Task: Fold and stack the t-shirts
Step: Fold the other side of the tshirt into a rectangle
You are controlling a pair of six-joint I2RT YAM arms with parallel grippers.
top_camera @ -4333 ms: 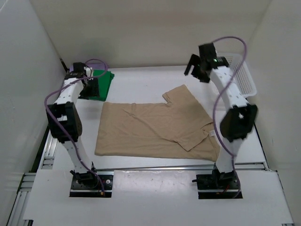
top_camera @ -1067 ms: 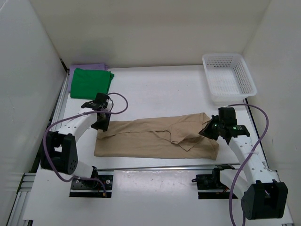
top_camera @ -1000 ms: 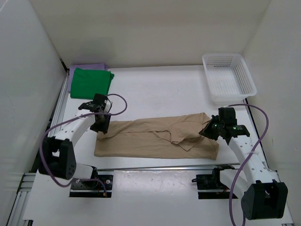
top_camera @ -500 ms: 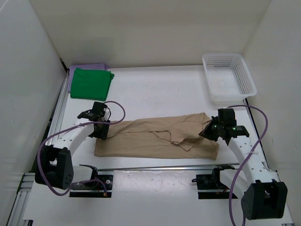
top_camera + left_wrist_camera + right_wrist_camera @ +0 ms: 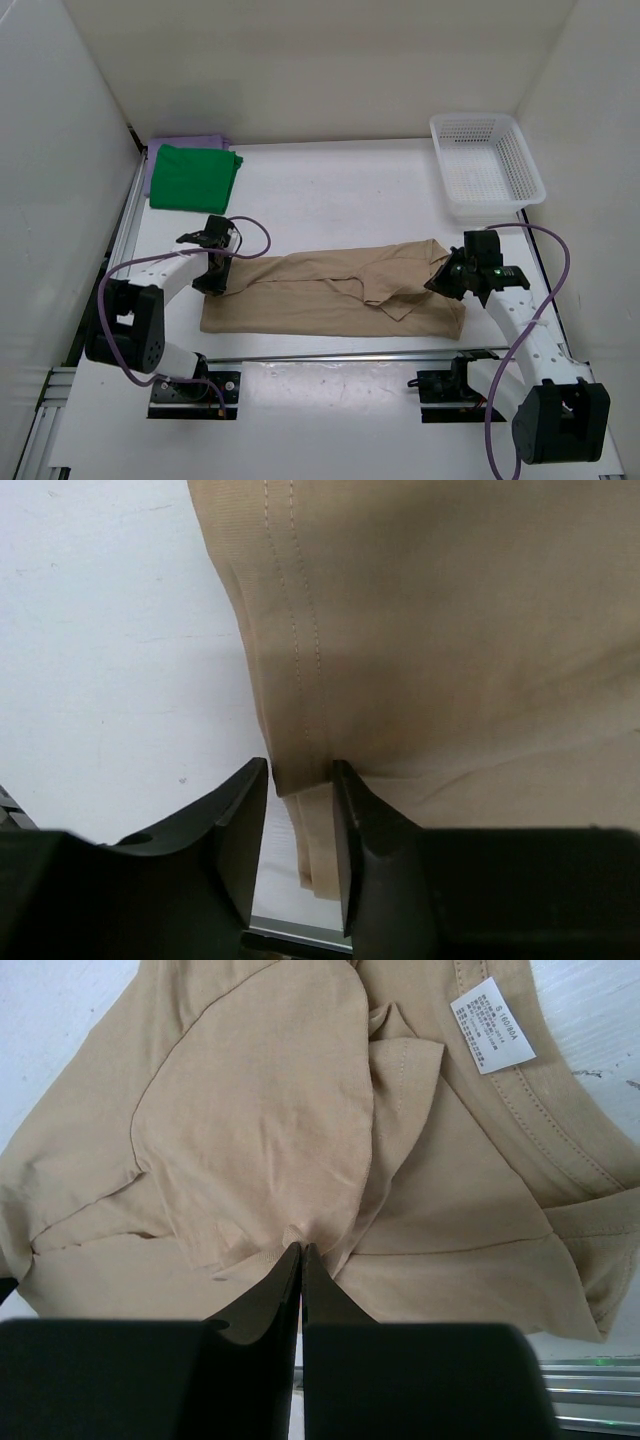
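Observation:
My left gripper is straddling the hem corner from above the tan t-shirt, so I should back away and pinch that corner from beyond the t-shirt's hem (image 5: 232,752).
The tan t-shirt (image 5: 320,295) lies as a long strip, folded lengthwise, across the near part of the table (image 5: 330,195). My left gripper (image 5: 213,284) is at its left end. In the left wrist view the left gripper (image 5: 300,777) is narrowly open, and its jaws straddle the doubled edge of the tan t-shirt (image 5: 450,630) with a slim gap on one side. My right gripper (image 5: 444,277) is shut on a pinch of cloth near the collar end. That pinch shows at the right gripper's (image 5: 302,1249) tips on the tan t-shirt (image 5: 250,1110). A folded green t-shirt (image 5: 192,177) rests on a lavender one (image 5: 190,142) at the back left.
A white mesh basket (image 5: 487,165) stands at the back right against the wall. White walls close in on the table's left, back and right sides. A metal rail (image 5: 330,355) runs along the near edge just behind both arm bases.
My left gripper has slid nearer along the tan shirt's left edge and lowered onto it, and its jaws have narrowed round the doubled hem. The right gripper has come down to the tan shirt and closed on its pinch.

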